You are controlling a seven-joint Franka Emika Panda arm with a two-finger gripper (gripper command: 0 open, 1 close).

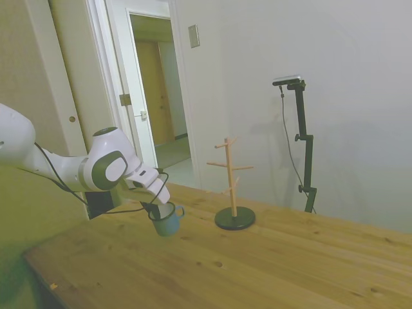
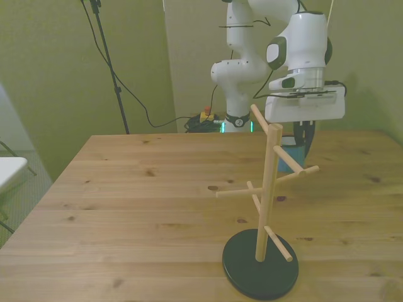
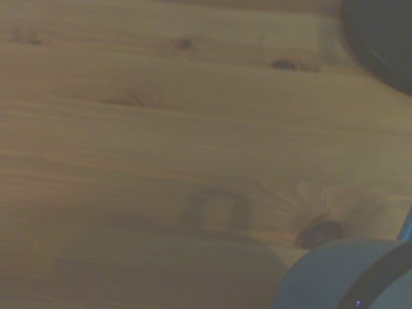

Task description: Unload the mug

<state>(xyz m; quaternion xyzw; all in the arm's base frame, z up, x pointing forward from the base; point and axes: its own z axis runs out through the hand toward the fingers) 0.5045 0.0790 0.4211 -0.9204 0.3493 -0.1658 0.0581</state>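
Observation:
I will use my gripper to set the mug down on the bare planks (image 1: 180,259) next to the dark knots, where it is clear of the peg stand.
The small blue-teal mug (image 1: 167,223) hangs tilted low over the wooden table (image 1: 270,270), left of the wooden peg stand (image 1: 232,187) in the side view. My gripper (image 1: 156,211) is shut on its rim, with one dark finger inside the white interior. I cannot tell whether the mug's base touches the wood. In the front view the mug (image 2: 291,153) sits behind the peg stand (image 2: 267,189), partly hidden by the pegs, under the gripper (image 2: 301,141). The wrist view shows the mug's wall (image 3: 335,277) over bare planks. All the stand's pegs are bare.
The stand's black round base (image 2: 260,272) sits near the table's front edge, also in the wrist view (image 3: 383,38). A white object (image 2: 9,168) stands off the table at the front view's left. An open doorway (image 1: 158,90) lies behind the table.

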